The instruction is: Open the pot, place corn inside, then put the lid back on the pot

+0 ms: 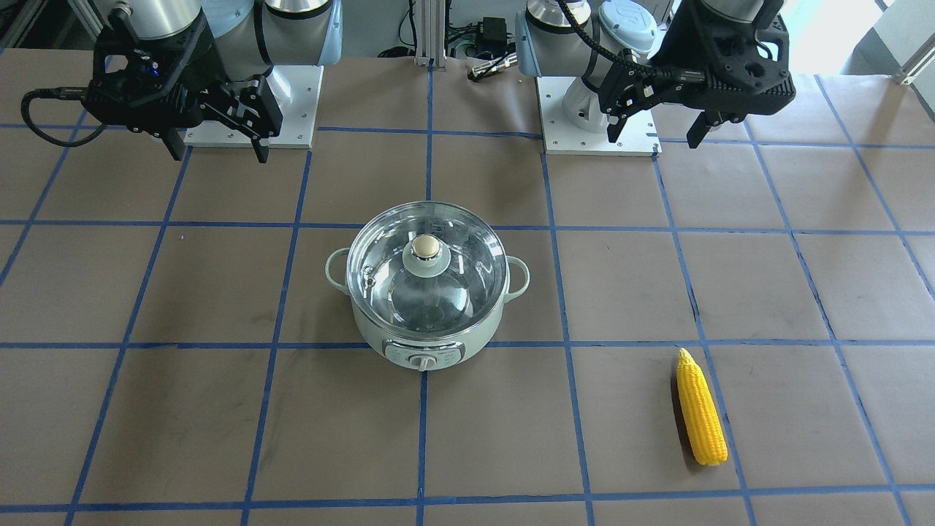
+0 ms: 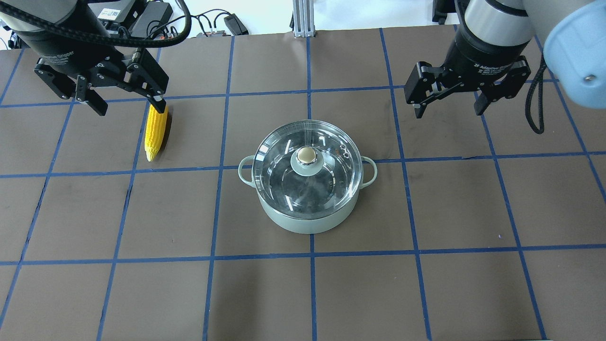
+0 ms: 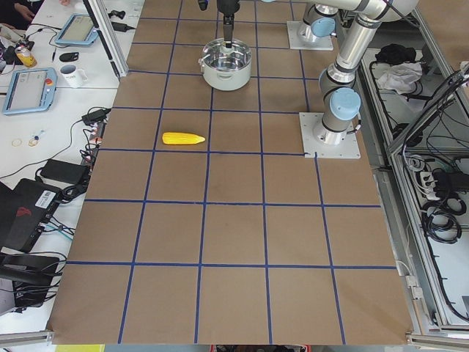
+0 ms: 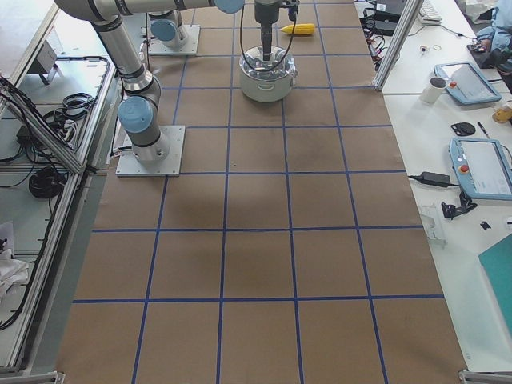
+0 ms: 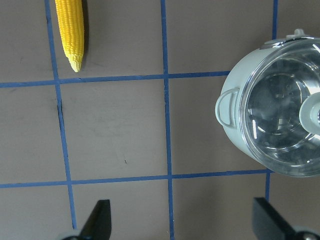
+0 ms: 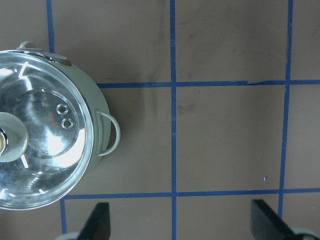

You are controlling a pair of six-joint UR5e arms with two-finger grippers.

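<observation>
My right gripper needs to close on the round knob (image 1: 426, 246) (image 6: 2, 141) in the middle of the clear glass lid, because the pot has to be opened for the corn.
The pale mint-green pot (image 1: 431, 347) (image 2: 307, 221) stands mid-table with the clear glass lid (image 1: 426, 250) (image 2: 307, 156) seated on it. The yellow corn (image 1: 700, 409) (image 2: 155, 131) lies flat on the table on my left side, well apart from the pot. My left gripper (image 1: 654, 139) (image 2: 131, 110) is open and empty, raised above the table, set back from the corn's pointed end. My right gripper (image 1: 218, 155) (image 2: 448, 112) is open and empty, raised on the pot's other side. The left wrist view shows the corn (image 5: 70, 32) and the pot (image 5: 235, 135); the right wrist view shows the lid (image 6: 40, 135).
The brown table has a blue tape grid. The two arms' white base plates (image 1: 599, 117) (image 1: 252, 109) sit at the robot's edge. Cables and power bricks (image 2: 156, 14) lie beyond the far edge. Side benches hold tablets (image 4: 480, 164) and a mug (image 3: 72, 73).
</observation>
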